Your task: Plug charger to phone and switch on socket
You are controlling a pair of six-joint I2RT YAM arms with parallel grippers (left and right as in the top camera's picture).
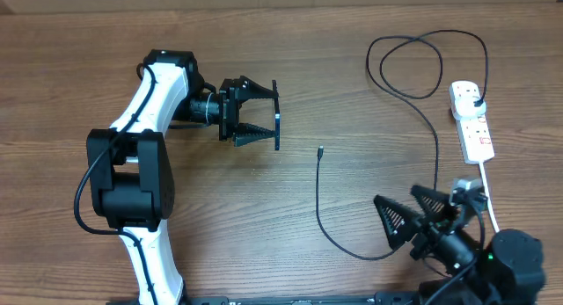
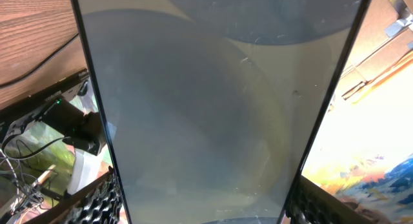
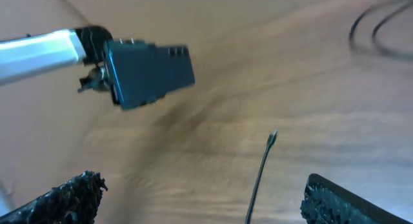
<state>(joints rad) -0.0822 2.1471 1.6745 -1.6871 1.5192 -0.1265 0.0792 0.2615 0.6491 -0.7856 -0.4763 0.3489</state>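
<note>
My left gripper is holding the phone with its flat back toward the charger's tip. So my right gripper should first take hold of the phone by its upper edge (image 1: 277, 116).
My left gripper (image 1: 264, 116) is shut on the phone (image 1: 276, 117) and holds it on edge above the table's left centre. In the left wrist view the phone (image 2: 206, 108) fills the frame between the fingers (image 2: 200, 208), its glass dim and reflective. The right wrist view shows the phone's dark back (image 3: 151, 72). The charger's thin black cable (image 1: 327, 226) lies on the table with its small tip (image 1: 320, 151) free; the tip also shows in the right wrist view (image 3: 273, 135). Its black plug (image 1: 475, 98) sits in the white socket (image 1: 472, 129). My right gripper (image 1: 403, 210) (image 3: 200, 201) is open and empty, with the cable lying on the table below it.
The cable makes loose loops (image 1: 413, 68) at the back right. A thick white cord (image 1: 489, 195) runs from the socket towards my right arm. The wooden table (image 1: 290, 41) spreads under everything.
</note>
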